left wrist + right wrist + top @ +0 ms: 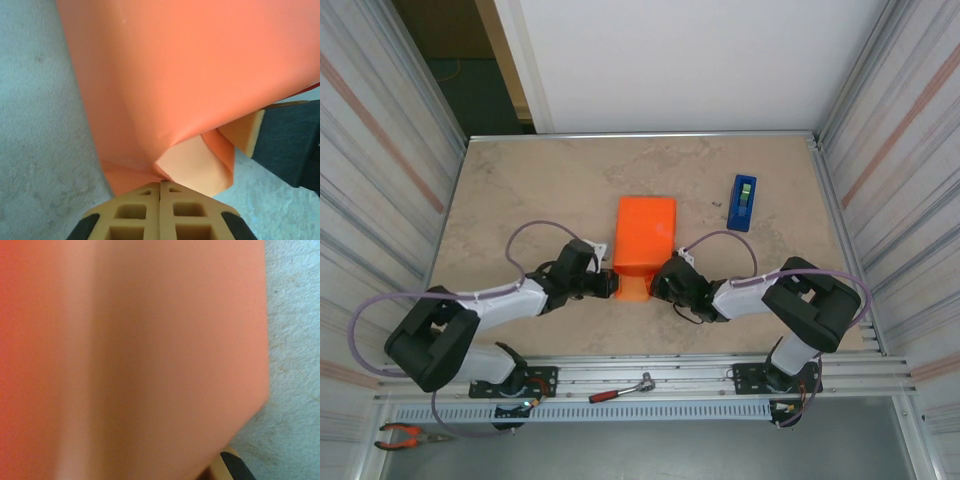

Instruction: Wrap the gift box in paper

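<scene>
The orange paper flares loose beside the left gripper's pinch, so the robot should open its left fingers and pinch the paper's fold closer in at the bundle's corner (159,156).
The orange paper (644,235) lies mid-table, folded over into a box-shaped bundle, and the gift box is hidden under it. My left gripper (610,283) sits at the bundle's near-left corner. In the left wrist view its jaws (160,184) are pressed together right where a crease of the paper (190,80) converges; a pale inner face (192,162) shows inside the fold. My right gripper (662,279) is against the near-right corner. One of its tan fingers (247,131) touches the paper. The paper (135,355) covers most of the right wrist view, hiding those jaws.
A blue tape dispenser (742,202) stands to the right of the bundle. The beige table (520,190) is walled by ribbed panels on both sides. A red-handled ratchet (620,388) and orange pliers (405,435) lie on the rails in front of the arm bases.
</scene>
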Robot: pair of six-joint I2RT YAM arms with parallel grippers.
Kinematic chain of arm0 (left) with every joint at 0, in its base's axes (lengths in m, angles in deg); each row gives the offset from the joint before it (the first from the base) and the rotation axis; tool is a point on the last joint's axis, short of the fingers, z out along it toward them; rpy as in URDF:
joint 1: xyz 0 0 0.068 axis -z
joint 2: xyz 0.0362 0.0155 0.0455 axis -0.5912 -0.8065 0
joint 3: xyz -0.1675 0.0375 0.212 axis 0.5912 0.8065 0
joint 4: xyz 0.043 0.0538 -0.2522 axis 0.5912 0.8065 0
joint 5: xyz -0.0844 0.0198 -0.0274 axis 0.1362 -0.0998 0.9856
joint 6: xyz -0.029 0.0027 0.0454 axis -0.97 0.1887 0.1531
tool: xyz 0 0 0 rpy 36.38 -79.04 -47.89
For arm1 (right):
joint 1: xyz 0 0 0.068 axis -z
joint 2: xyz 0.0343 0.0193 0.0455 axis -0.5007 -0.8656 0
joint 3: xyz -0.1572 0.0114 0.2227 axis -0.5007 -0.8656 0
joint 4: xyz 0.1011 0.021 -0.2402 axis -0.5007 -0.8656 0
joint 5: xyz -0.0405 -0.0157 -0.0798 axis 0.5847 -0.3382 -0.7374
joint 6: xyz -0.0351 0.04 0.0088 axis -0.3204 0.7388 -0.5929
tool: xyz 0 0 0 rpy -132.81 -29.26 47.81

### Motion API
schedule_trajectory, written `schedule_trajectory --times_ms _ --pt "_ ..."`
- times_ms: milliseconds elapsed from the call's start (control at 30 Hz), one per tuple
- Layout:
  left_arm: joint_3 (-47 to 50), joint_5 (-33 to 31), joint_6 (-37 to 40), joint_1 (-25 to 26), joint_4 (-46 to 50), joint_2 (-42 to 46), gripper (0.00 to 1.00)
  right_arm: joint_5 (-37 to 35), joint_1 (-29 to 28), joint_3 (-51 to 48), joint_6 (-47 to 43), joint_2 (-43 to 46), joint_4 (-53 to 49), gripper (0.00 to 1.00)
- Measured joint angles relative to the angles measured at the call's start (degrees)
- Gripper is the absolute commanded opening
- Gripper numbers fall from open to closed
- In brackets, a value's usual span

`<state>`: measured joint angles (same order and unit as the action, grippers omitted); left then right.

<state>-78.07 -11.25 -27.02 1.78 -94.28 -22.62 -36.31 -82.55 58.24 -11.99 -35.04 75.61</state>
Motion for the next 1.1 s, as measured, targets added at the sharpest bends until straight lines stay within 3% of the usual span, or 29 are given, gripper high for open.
schedule_trajectory --times_ms 33,100,167,400,733,900,967,1100 --pt "0.1 -0.6 -0.2 0.0 0.5 1.1 0.11 0.0 0.0 0.0 0.0 0.0 -0.1 0.00" --pt "0.2 -3.1 -0.9 0.3 2.6 4.5 0.28 0.0 0.0 0.0 0.0 0.0 -0.1 0.00" --pt "0.2 -5.3 -1.7 0.5 4.7 7.8 0.37 0.0 0.0 0.1 0.0 0.0 -0.1 0.00" --pt "0.2 -11.3 -3.6 3.8 9.3 11.0 0.42 0.0 0.0 0.1 0.0 -0.1 -0.1 0.00" --pt "-0.2 -18.2 -5.9 9.3 10.8 2.7 0.34 0.0 0.0 0.1 0.2 -0.1 -0.1 0.00" --pt "-1.4 -20.0 -6.7 10.3 9.8 -0.5 0.15 0.0 0.0 0.2 0.2 -0.3 0.1 0.00" --pt "-1.9 -20.4 -7.0 10.5 8.9 -1.9 0.00 0.2 0.0 0.3 0.2 -0.4 0.1 0.00" --pt "-3.1 -20.9 -6.8 10.9 8.8 -3.8 0.00 0.2 0.0 0.4 0.2 -0.5 0.1 0.00"
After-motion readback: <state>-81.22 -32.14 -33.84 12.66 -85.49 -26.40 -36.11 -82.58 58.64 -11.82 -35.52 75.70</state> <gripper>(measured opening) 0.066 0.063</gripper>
